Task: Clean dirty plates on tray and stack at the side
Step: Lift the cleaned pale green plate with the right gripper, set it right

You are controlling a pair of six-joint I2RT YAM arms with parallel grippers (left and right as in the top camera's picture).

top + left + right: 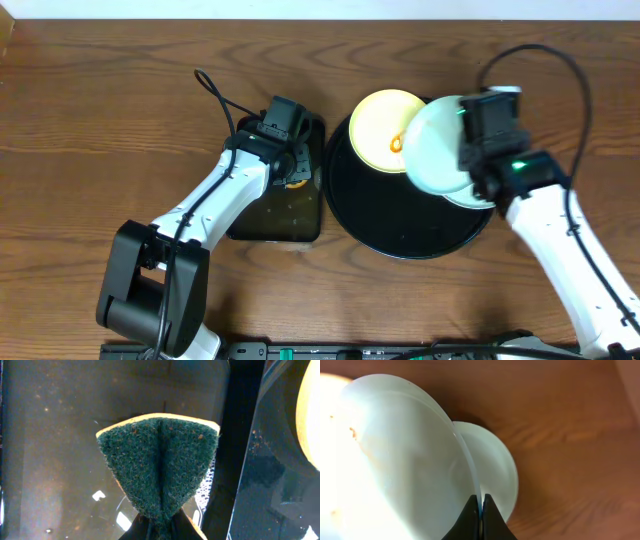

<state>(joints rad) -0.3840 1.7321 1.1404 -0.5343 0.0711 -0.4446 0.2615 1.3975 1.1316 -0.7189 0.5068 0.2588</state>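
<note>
Next, I set the pale blue-white plate down with my right gripper on the wood [563,179] next to the second blue-white plate, opposite the yellow plate.
The round black tray [400,220] holds a pale yellow plate [378,125] with an orange smear. My right gripper [468,150] is shut on the rim of a pale blue-white plate [432,150] and holds it tilted above the tray's right side. In the right wrist view the jaws [481,505] pinch that plate [405,460] edge-on. A second blue-white plate [497,465] lies beneath it on the round tray's right side, and its edge shows in the overhead view [472,197]. My left gripper [162,530] is shut on a green and yellow sponge [160,465].
A smaller rectangular black tray [270,215] with wet, soapy patches lies left of the round tray, under the left gripper [290,170]. The round tray's rim [265,485] and the yellow plate [311,420] show at the right of the left wrist view. Wooden table all round.
</note>
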